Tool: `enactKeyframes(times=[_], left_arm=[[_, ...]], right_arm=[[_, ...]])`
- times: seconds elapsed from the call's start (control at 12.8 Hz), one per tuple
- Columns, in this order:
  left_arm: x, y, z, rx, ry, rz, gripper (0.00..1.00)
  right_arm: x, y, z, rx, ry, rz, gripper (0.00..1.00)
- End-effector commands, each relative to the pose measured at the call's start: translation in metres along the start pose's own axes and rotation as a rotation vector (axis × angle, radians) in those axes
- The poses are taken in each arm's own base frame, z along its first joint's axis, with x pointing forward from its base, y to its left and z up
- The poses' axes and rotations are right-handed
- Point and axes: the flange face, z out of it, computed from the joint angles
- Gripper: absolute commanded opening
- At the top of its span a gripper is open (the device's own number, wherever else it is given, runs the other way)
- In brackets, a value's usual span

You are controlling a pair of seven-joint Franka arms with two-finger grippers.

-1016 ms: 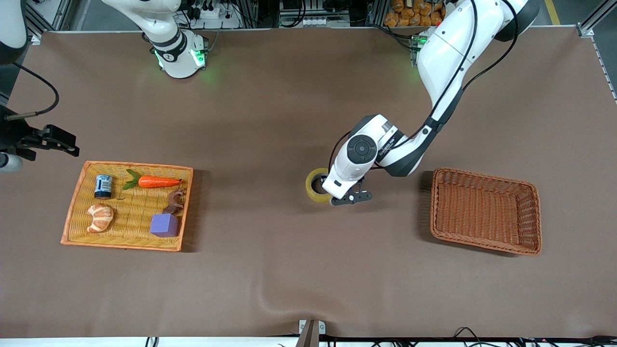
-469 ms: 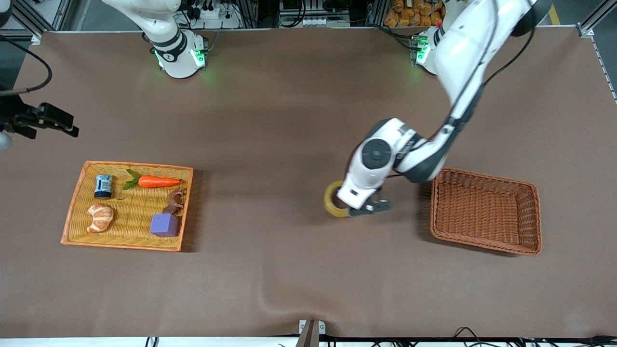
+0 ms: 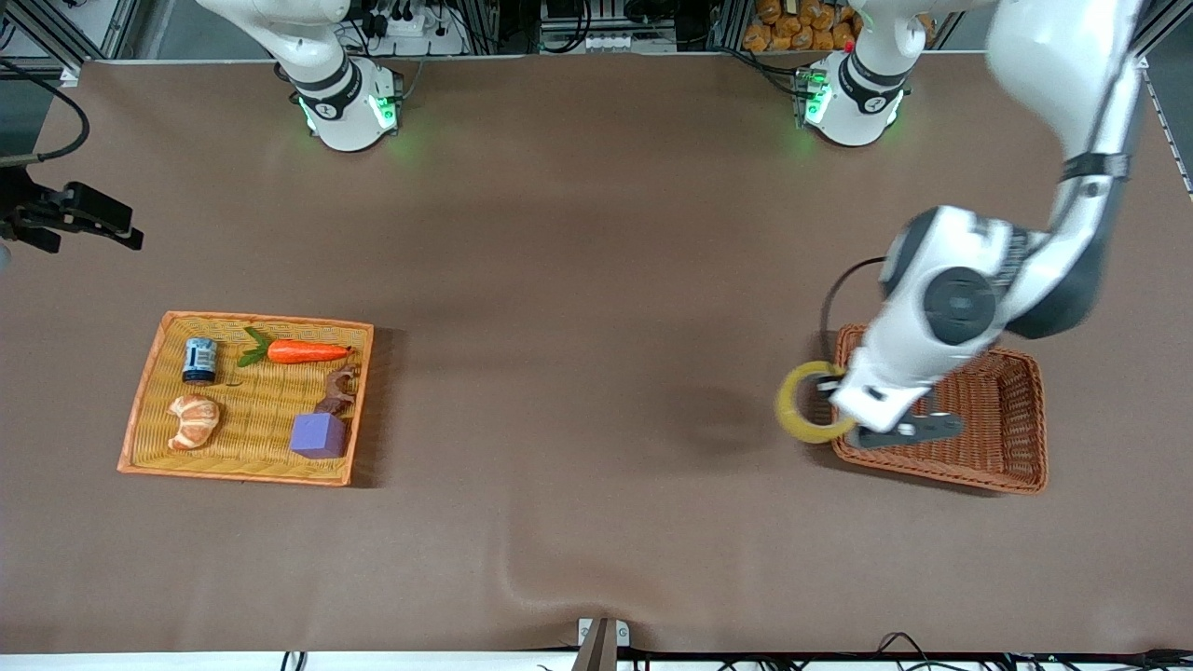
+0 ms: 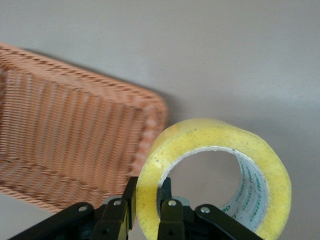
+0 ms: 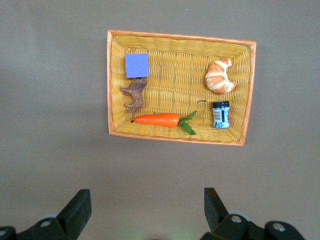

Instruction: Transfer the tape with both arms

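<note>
The robot's left gripper should release the tape in the brown basket (image 3: pixel 901 399) (image 4: pixel 88 144), toward the end that faces the orange tray.
The tape (image 3: pixel 809 403), a yellowish translucent roll with a grey-white core, is held roughly flat in my left gripper (image 3: pixel 853 427), its hole facing up. The gripper is shut on the roll's wall, one finger inside the ring and one outside, as the left wrist view shows (image 4: pixel 148 210). The tape (image 4: pixel 200 132) is in the air over the table, at the rim of the brown wicker basket (image 3: pixel 988 410) at the left arm's end. My right gripper (image 3: pixel 89 216) is open and empty, held high at the right arm's end of the table, over bare table beside the orange tray (image 5: pixel 180 36). Its fingers stand wide apart (image 5: pixel 145 210).
The orange wicker tray (image 3: pixel 247 321) holds a croissant (image 3: pixel 193 420), a carrot (image 3: pixel 303 351), a small blue can (image 3: pixel 199 360), a purple cube (image 3: pixel 318 434) and a brown toy animal (image 3: pixel 339 389). The brown basket (image 4: pixel 65 130) has nothing in it. Brown cloth covers the table.
My left gripper lifted the tape off the middle of the table and carried it toward the left arm's end, to the brown basket's rim. My right gripper shifted a little toward the robots' bases.
</note>
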Motion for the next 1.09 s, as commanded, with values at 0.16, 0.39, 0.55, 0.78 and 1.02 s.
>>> enactKeyframes(times=[0.16, 0.39, 0.55, 0.78, 1.02], left_arm=[[0.004, -0.091, 0.051, -0.045, -0.106, 0.054, 0.0], [0.013, -0.136, 0.087, -0.077, -0.103, 0.078, 0.0], [0.017, -0.142, 0.108, -0.072, -0.1, 0.081, 0.05], [0.023, -0.149, 0.092, -0.06, -0.07, 0.089, 0.37], [0.034, -0.164, 0.033, -0.059, -0.002, 0.169, 1.0]], right_arm=[[-0.024, 0.002, -0.016, -0.005, 0.004, 0.0, 1.0], [-0.025, 0.002, -0.016, -0.02, 0.001, 0.008, 1.0], [-0.023, 0.002, -0.014, -0.018, -0.001, 0.006, 1.0], [-0.021, 0.0, -0.009, -0.007, -0.006, 0.005, 1.0], [-0.022, -0.004, -0.01, 0.026, -0.001, -0.009, 1.0]])
